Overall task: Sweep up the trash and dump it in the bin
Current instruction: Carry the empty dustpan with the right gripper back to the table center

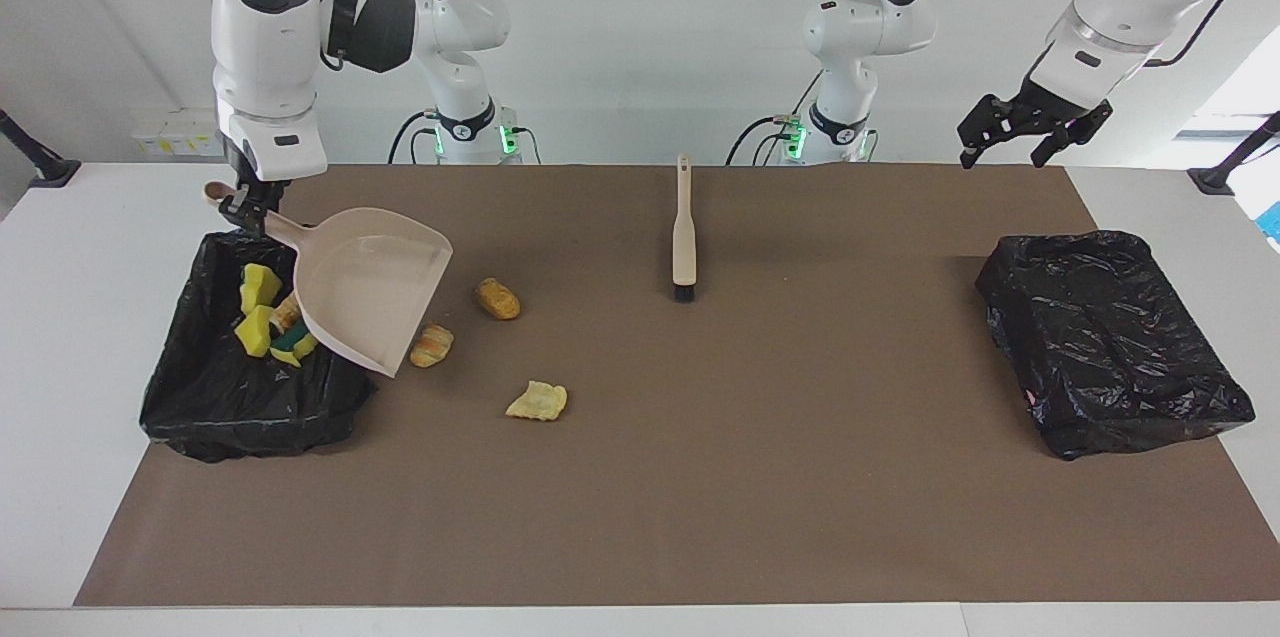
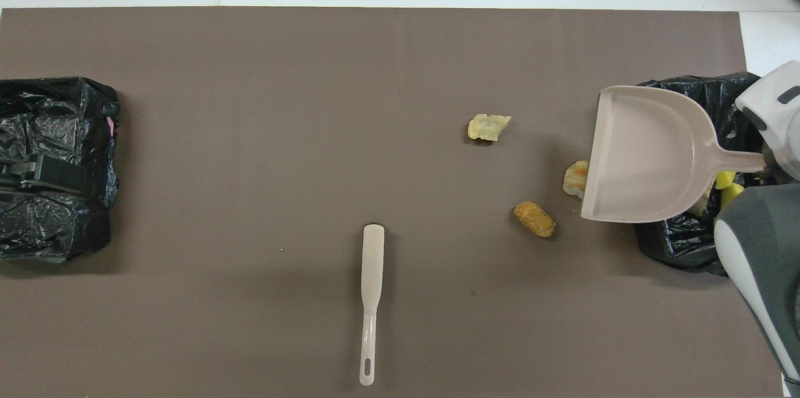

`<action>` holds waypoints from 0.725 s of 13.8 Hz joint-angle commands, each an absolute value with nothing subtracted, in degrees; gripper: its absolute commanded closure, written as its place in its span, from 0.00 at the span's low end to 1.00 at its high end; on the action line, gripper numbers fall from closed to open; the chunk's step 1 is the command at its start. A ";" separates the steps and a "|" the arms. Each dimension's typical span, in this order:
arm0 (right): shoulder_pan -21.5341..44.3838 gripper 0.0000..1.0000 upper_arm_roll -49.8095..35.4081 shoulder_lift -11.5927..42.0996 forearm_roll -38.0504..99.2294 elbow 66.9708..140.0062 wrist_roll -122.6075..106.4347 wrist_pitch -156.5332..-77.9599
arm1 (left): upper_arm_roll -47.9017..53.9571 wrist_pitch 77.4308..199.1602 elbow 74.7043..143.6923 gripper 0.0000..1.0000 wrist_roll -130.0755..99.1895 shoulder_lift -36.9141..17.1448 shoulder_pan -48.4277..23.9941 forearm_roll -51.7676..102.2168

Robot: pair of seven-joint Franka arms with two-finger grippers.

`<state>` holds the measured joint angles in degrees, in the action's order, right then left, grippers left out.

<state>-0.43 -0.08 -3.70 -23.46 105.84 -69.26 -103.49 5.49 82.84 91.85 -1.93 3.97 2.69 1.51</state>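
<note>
The robot's right gripper needs to put the beige dustpan down on the brown mat (image 2: 376, 132) just beyond the bristles of the beige brush.
My right gripper (image 1: 243, 208) is shut on the handle of the beige dustpan (image 1: 368, 283) (image 2: 650, 154). The pan is empty and hangs tilted over the rim of the black-lined bin (image 1: 250, 417) (image 2: 678, 245), its mouth toward the table's middle. Yellow sponges (image 1: 257, 288) and other trash lie in that bin, partly hidden by the pan. Three pieces of trash lie on the mat: a striped lump (image 1: 432, 345) (image 2: 574, 178) at the pan's lip, a brown lump (image 1: 497, 298) (image 2: 534, 218) and a pale piece (image 1: 538, 401) (image 2: 489, 126). My left gripper (image 1: 1005, 152) hangs open and holds nothing.
The beige brush (image 1: 684, 237) (image 2: 371, 298) lies on the brown mat near the robots, bristles pointing away from them. A second black-lined bin (image 1: 1110, 337) (image 2: 59, 104) stands at the left arm's end, under the left gripper (image 2: 44, 174).
</note>
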 commanded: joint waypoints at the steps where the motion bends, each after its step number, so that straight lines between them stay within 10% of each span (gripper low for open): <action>1: 1.40 1.00 -0.09 -3.96 -19.08 106.52 -56.92 -104.59 | 5.45 83.31 91.67 0.00 -2.46 4.13 3.08 2.20; 10: 13.33 1.00 -0.44 3.33 -3.88 105.03 -8.07 -106.34 | 5.45 84.02 92.46 0.00 -2.02 4.57 3.25 2.20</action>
